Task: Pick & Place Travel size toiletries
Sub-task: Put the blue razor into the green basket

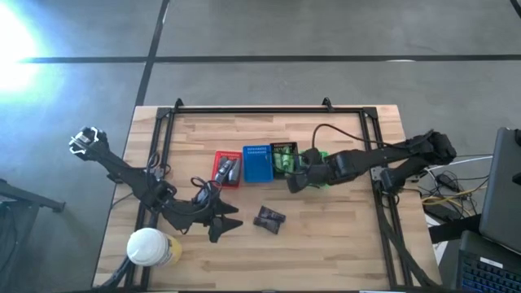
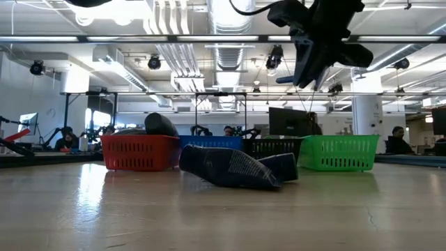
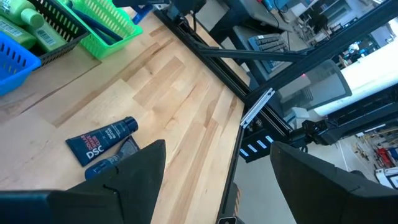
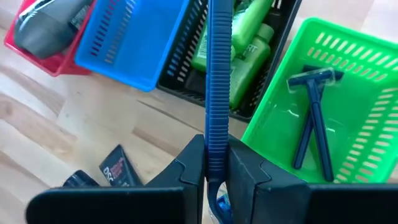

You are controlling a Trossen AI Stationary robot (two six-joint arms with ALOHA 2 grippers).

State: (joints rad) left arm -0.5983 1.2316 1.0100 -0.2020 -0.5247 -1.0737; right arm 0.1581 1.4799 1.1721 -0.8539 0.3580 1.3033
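My right gripper will release the thin dark blue razor next to the blue razors in the green basket [image 1: 313, 170] [image 4: 303, 124].
My right gripper [image 1: 295, 181] hangs over the black basket [image 1: 284, 157] and the green basket [image 4: 348, 93], shut on a thin dark blue stick [image 4: 217, 74]. Two more blue sticks [image 4: 314, 118] lie in the green basket. Green bottles [image 4: 239, 50] fill the black basket, and grey tubes [image 4: 46, 31] lie in the red basket [image 1: 227, 169]. Dark capped tubes [image 1: 269, 218] lie flat on the table in front of the baskets. My left gripper [image 1: 221, 226] hovers open just left of the dark tubes [image 3: 102, 140], touching nothing. My right gripper pinches the blue stick's ribbed handle [image 4: 217, 146] between its two fingers, close to the end nearer the wrist. The stick runs straight out from between the fingertips, crosswise to the fingers. The gripper slants down from the table's right, and the stick is lifted clear above the baskets.
A blue basket [image 1: 258, 164] stands between the red and black ones with nothing showing in it. A big white-capped container [image 1: 151, 247] stands near the table's front left corner. A black frame rail [image 1: 269, 111] borders the table. Bare wood lies right of the dark tubes.
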